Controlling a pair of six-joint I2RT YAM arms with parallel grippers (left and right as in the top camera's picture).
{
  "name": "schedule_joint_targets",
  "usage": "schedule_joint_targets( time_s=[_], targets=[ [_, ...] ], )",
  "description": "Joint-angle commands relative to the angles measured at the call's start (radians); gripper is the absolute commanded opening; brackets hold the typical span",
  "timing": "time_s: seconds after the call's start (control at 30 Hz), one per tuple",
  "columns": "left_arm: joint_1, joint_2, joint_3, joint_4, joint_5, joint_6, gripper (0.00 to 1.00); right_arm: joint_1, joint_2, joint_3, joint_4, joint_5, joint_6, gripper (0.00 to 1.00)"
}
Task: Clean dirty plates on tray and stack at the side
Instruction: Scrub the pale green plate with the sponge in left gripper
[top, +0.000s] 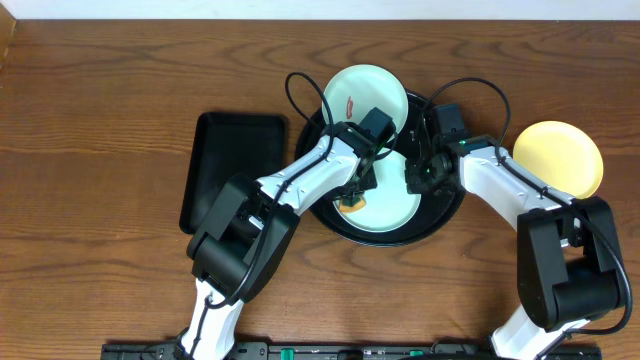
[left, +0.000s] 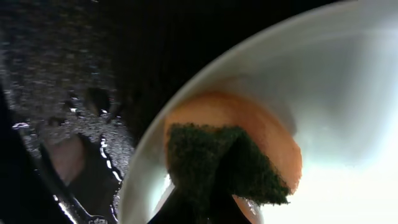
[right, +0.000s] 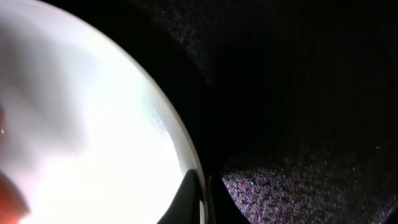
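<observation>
Next, my left gripper lets go of the orange sponge just in front of the middle of the rectangular black tray (top: 230, 189).
The round black tray (top: 444, 222) holds a mint-white plate (top: 390, 212) at its front. A second mint-white plate (top: 365, 95) with a reddish smear leans on the tray's far rim. A pale yellow plate (top: 560, 158) lies on the table to the right. My left gripper (top: 357, 192) is shut on an orange sponge with a dark green scouring face (left: 217, 165), pressed on the front plate's left edge (left: 348, 93). My right gripper (top: 418, 178) is shut on that plate's right rim (right: 198, 177).
A rectangular black tray (top: 232, 165) lies left of the round tray. Both arms reach in from the front edge of the wooden table (top: 100, 120), and cables loop above the grippers.
</observation>
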Motion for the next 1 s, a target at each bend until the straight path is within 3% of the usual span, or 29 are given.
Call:
schedule_joint_targets(
  time_s=[0.0, 0.23, 0.33, 0.67, 0.97],
  targets=[
    [0.018, 0.074, -0.036, 0.044, -0.106, -0.032, 0.08, 0.002, 0.014, -0.014, -0.010, 0.054, 0.017, 0.01],
    [-0.007, 0.091, -0.042, 0.292, 0.235, -0.049, 0.07, 0.002, 0.014, -0.014, -0.011, 0.053, 0.018, 0.01],
    [-0.032, 0.095, -0.042, 0.300, 0.263, -0.075, 0.07, 0.002, 0.014, -0.014, -0.011, 0.053, 0.018, 0.01],
    [0.000, 0.094, -0.041, 0.129, 0.189, -0.072, 0.07, 0.002, 0.014, -0.014, -0.010, 0.054, 0.018, 0.01],
    [0.075, 0.082, -0.032, -0.046, -0.104, -0.035, 0.07, 0.002, 0.014, -0.014, -0.010, 0.054, 0.004, 0.01]
  ],
)
